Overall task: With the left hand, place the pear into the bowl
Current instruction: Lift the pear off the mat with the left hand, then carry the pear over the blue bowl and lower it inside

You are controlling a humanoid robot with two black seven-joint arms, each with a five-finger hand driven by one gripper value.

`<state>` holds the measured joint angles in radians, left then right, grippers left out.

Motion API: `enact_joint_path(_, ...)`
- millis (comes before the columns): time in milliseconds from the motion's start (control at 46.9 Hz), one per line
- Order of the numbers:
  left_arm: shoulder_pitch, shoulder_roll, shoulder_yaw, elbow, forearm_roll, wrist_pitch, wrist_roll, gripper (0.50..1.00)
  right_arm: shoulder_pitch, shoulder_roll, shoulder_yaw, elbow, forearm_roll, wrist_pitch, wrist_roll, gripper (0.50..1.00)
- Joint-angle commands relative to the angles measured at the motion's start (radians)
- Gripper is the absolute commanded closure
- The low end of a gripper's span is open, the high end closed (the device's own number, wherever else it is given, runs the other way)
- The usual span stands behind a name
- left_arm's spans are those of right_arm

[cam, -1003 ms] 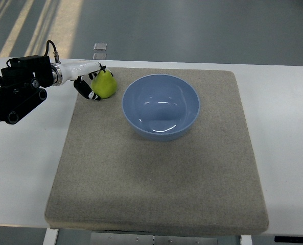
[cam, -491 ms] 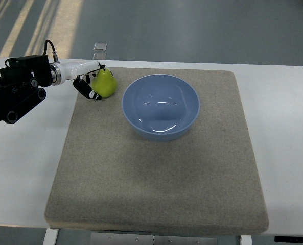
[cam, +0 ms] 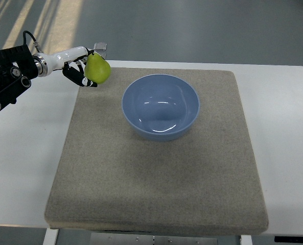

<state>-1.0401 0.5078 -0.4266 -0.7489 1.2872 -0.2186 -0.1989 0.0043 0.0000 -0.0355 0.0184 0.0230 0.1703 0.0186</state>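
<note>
Next, my left gripper will carry the yellow-green pear over the light blue bowl and let go of it above the opening [cam: 159, 119], from where it should drop to the bowl's bottom.
A yellow-green pear [cam: 98, 69] is held in my left hand [cam: 86, 70], whose fingers are curled around its left side. The pear hangs near the far left corner of the grey mat [cam: 156, 173], lifted off it. The left arm comes in from the upper left edge. A light blue bowl [cam: 161, 106] stands empty on the mat, to the right of the pear and a little nearer to me. The right arm does not show.
The mat lies on a white table [cam: 23, 153]. A small clear object [cam: 100, 46] sits at the table's far edge just behind the hand. Grey floor lies beyond the table.
The left hand has risen and drawn back toward the far left with the pear in it. The pear has left the mat. The bowl has stayed put.
</note>
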Motion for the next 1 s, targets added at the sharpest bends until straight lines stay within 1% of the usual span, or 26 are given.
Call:
enact_joint_path(0,-0.001,0.027,0.000,-0.041,-0.041,-0.004,-0.005,1.000,0.000,0.000,0.000,0.000,0.000,0.000,0.000,0.576)
enact_joint_path(128,-0.018,0.066,0.000,-0.125,-0.088,-0.010,-0.005,1.000,0.000,0.000,0.000,0.000,0.000,0.000,0.000,0.574)
enact_joint_path(277,-0.052,0.100,-0.001,-0.248,-0.094,-0.048,-0.005,1.000,0.000,0.000,0.000,0.000,0.000,0.000,0.000,0.574)
enact_joint_path(405,-0.086,0.103,-0.001,-0.343,-0.097,-0.074,-0.005,1.000,-0.001,0.000,0.000,0.000,0.000,0.000,0.000,0.574)
enact_joint_path(576,-0.115,0.087,0.003,-0.435,-0.088,-0.107,-0.005,1.000,0.000,0.000,0.000,0.000,0.000,0.000,0.000,0.574)
enact_joint_path(683,-0.116,0.044,0.009,-0.451,-0.075,-0.107,-0.005,1.000,0.000,0.000,0.000,0.000,0.000,0.000,0.000,0.574)
enact_joint_path(747,-0.115,0.014,0.020,-0.440,-0.074,-0.107,-0.004,1.000,0.000,0.000,0.000,0.000,0.000,0.000,0.000,0.574)
enact_joint_path(875,-0.115,-0.005,0.058,-0.426,-0.074,-0.107,-0.004,1.000,0.000,0.000,0.000,0.000,0.000,0.000,0.000,0.576)
enact_joint_path(981,-0.112,-0.040,0.077,-0.400,-0.074,-0.105,-0.004,1.000,-0.001,0.000,-0.001,0.000,0.000,0.000,0.000,0.574)
